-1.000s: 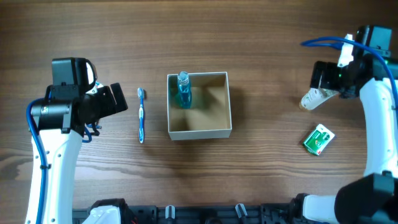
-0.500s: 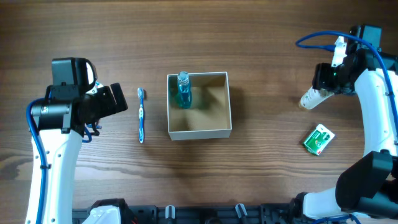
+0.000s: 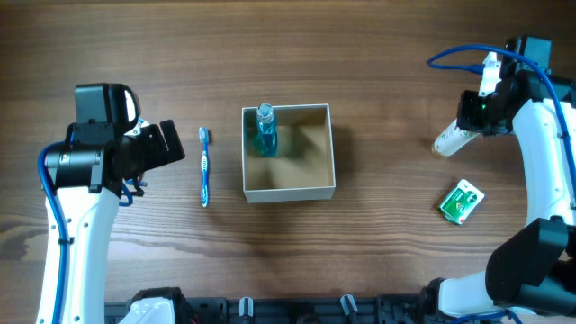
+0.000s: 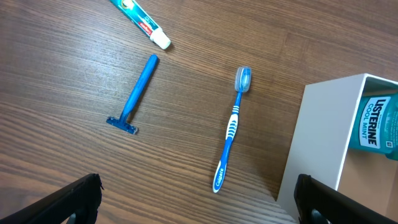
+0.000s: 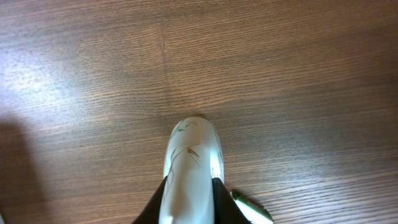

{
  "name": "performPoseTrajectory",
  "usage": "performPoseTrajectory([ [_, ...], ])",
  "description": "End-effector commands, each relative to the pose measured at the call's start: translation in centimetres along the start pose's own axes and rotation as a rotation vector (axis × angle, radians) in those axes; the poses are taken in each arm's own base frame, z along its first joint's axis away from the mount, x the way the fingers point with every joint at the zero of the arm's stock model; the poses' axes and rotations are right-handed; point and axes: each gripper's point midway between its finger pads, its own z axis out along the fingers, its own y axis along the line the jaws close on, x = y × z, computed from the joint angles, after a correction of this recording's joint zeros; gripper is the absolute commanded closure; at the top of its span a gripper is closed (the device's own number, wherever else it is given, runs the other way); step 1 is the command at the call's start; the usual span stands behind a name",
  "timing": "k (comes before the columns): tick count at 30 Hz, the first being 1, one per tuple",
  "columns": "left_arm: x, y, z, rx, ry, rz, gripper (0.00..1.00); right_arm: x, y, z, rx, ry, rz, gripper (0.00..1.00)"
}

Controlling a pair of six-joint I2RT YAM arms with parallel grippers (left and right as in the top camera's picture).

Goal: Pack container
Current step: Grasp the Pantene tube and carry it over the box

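My right gripper has the white tube. I need to set it down inside the container (image 3: 306, 135) by its far side, next to the blue mouthwash bottle.
The container (image 3: 288, 192), a white-walled box with a tan inside, sits mid-table with a blue mouthwash bottle (image 3: 265, 130) in its far-left corner. In the left wrist view, the container's white wall (image 4: 317, 143) and the bottle (image 4: 376, 121) are at the right. A blue toothbrush (image 3: 204, 166) lies left of the box. My left gripper (image 3: 166, 144) hangs open beside it, with nothing between its fingers (image 4: 68, 199). At the far right, my right gripper (image 3: 470, 121) is shut on a white tube (image 3: 450, 139). The tube (image 5: 189, 162) sticks out forward between the jaws.
A green packet (image 3: 462, 202) lies on the table nearer the front than the white tube, and its corner (image 5: 252, 208) shows beside the right jaw. The left wrist view also shows a blue razor (image 4: 135, 96) and a toothpaste tube (image 4: 140, 22) on the wood.
My right gripper has closed from open onto the white tube, and the tube's free end has shifted slightly. The left arm has not moved.
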Motion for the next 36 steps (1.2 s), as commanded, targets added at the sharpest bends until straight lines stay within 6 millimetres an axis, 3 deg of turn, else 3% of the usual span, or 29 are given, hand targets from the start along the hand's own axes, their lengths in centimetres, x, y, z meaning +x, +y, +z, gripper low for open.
performPoseTrajectory([
  [1, -0.6, 0.0, -0.4, 0.006, -0.016, 0.006, 0.0, 0.6, 0.2, 1.3, -0.014, 0.043, 0.015, 0.96],
  [8, -0.5, 0.0, -0.4, 0.005, -0.01, 0.005, 0.0, 0.1, 0.2, 0.2, -0.012, 0.008, 0.077, 0.96],
  [11, -0.5, 0.0, -0.4, 0.005, -0.009, 0.005, 0.0, -0.5, 0.3, -2.0, -0.02, -0.04, 0.105, 0.96],
  [16, -0.5, 0.0, -0.4, 0.005, -0.009, 0.005, 0.0, -0.9, 1.6, -8.2, -0.037, -0.141, 0.07, 0.96],
  [22, -0.4, -0.3, -0.4, 0.02, -0.006, 0.006, 0.0, 0.1, 6.4, -14.9, -0.119, -0.271, -0.035, 0.96],
  [29, -0.3, -0.5, -0.4, 0.034, -0.002, 0.006, 0.0, 1.4, 15.5, -21.6, -0.3, -0.421, -0.232, 0.96],
  [32, -0.3, -0.5, -0.4, 0.034, -0.002, 0.006, 0.0, 1.9, 18.9, -22.1, -0.331, -0.426, -0.27, 0.96],
  [36, -0.4, -0.5, -0.4, 0.033, -0.003, 0.006, 0.0, 2.9, 22.9, -20.1, -0.338, -0.359, -0.313, 0.96],
])
